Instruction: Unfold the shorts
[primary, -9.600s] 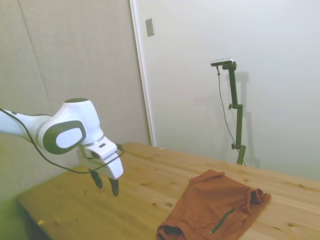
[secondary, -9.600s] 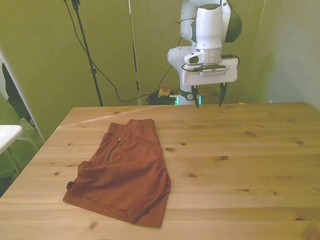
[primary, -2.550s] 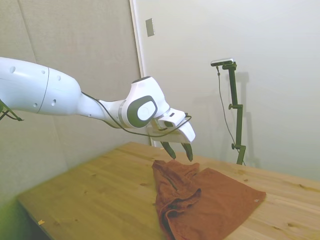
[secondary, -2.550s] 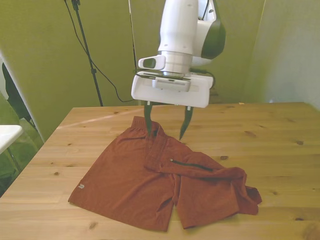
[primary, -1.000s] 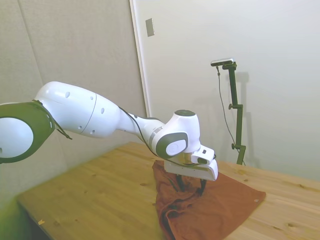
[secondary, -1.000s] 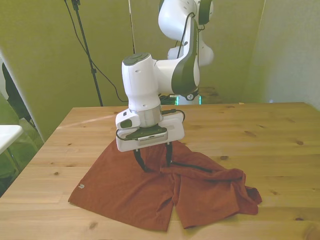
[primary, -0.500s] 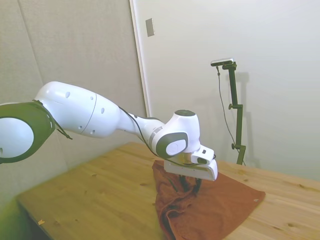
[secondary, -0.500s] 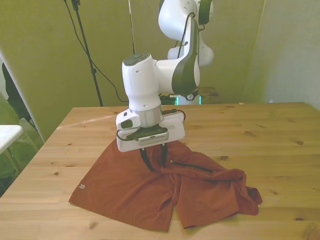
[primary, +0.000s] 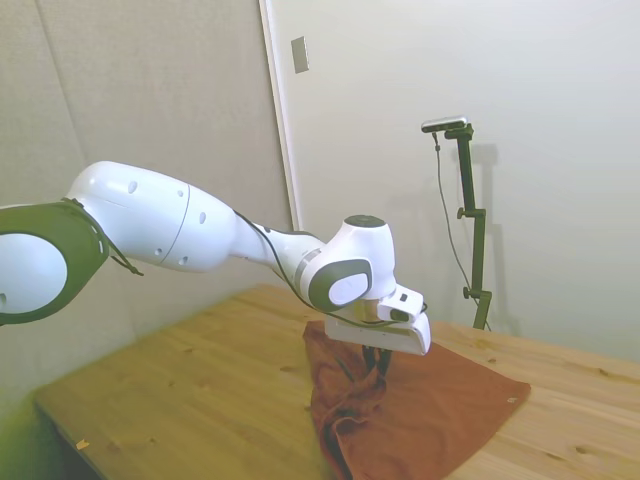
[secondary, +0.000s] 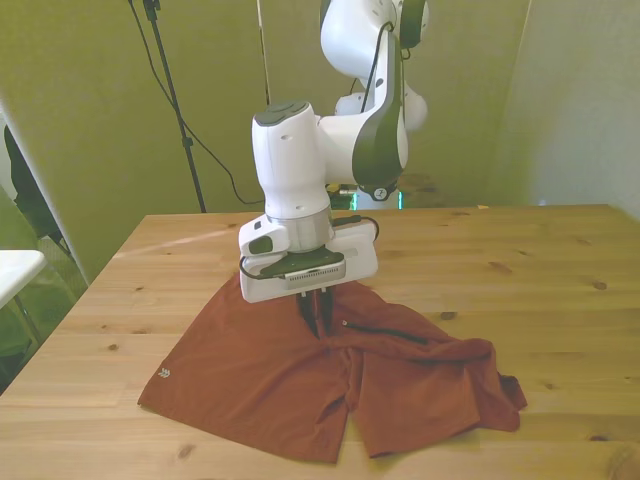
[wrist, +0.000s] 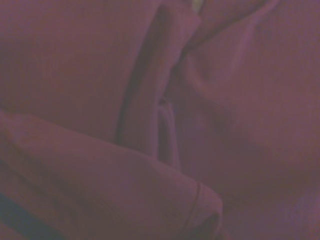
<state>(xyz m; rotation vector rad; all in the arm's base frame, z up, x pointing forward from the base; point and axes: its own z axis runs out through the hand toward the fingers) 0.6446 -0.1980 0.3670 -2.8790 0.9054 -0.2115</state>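
I will release the pinched cloth on the bare wood (primary: 230, 391) beside the rust-brown shorts, toward my arm's base.
The rust-brown shorts (secondary: 250, 370) lie spread on the wooden table (secondary: 520, 300), one leg flat toward the front view's left, the other rumpled toward its right with a dark zip line showing. My gripper (secondary: 318, 318) stands straight down over the middle of the shorts (primary: 420, 410), shut on a pinch of cloth near the crotch fold, which rises a little under it. In the side view my gripper (primary: 377, 366) sits at a raised ridge of cloth. Folded brown cloth (wrist: 165, 125) fills the wrist view, blurred.
Bare wood of the table stretches to the front view's right (secondary: 560, 260) and along the far edge. Toward the side view's left the tabletop (primary: 180, 390) holds no objects. A white surface (secondary: 15, 270) pokes in at the front view's left edge.
Over the last second the fingers closed from a wide spread onto the cloth at the middle of the shorts, and the hand has risen slightly, lifting the fold.
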